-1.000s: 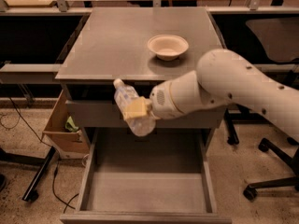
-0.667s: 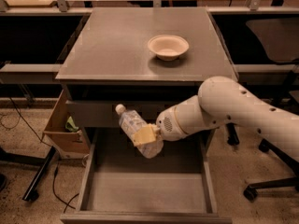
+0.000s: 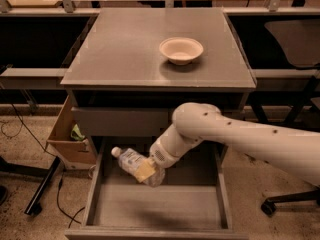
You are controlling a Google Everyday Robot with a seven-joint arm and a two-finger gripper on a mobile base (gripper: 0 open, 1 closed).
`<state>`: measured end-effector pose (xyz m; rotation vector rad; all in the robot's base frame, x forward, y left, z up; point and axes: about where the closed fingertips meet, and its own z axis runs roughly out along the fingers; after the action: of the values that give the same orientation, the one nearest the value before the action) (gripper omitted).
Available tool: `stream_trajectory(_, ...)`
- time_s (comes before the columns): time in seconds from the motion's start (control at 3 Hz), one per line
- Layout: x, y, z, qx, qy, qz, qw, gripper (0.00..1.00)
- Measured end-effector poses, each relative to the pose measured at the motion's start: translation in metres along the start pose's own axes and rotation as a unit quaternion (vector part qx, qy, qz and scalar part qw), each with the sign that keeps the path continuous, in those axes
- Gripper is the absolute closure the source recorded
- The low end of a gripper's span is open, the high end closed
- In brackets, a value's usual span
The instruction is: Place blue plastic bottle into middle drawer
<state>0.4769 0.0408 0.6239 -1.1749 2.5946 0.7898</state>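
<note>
The robot's gripper will put the blue plastic bottle down on the grey bottom near the back of the open middle drawer [image 3: 147, 165].
The blue plastic bottle [image 3: 131, 162] is clear and ribbed, with a white cap pointing up-left. It hangs tilted inside the open middle drawer [image 3: 155, 206], above its plain grey floor near the back. My gripper [image 3: 148, 171] is shut on the bottle's lower half, with a yellowish finger pad across it. The white arm [image 3: 240, 134] reaches in from the right, under the closed upper drawer [image 3: 120, 121].
A beige bowl [image 3: 181, 49] stands on the grey cabinet top [image 3: 125, 49]. A cardboard box [image 3: 67, 134] sits on the floor to the left of the cabinet. Black office chair legs [image 3: 280, 201] stand at the right. Cables lie on the floor at the left.
My gripper has carried the bottle down from in front of the upper drawer into the open middle drawer. The arm has lowered with it.
</note>
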Motion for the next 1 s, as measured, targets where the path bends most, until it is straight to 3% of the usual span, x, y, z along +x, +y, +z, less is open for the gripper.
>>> stream_trajectory(0.33, -0.004, -0.018, 0.056, 0.024, 0.064, -0.022, 0.9974, 1.00)
stream_trajectory(0.67, -0.015, -0.049, 0.096, 0.054, 0.107, -0.001, 0.9927, 1.00)
stream_trajectory(1.0, -0.020, -0.081, 0.111, 0.083, 0.116, 0.046, 0.9888, 1.00)
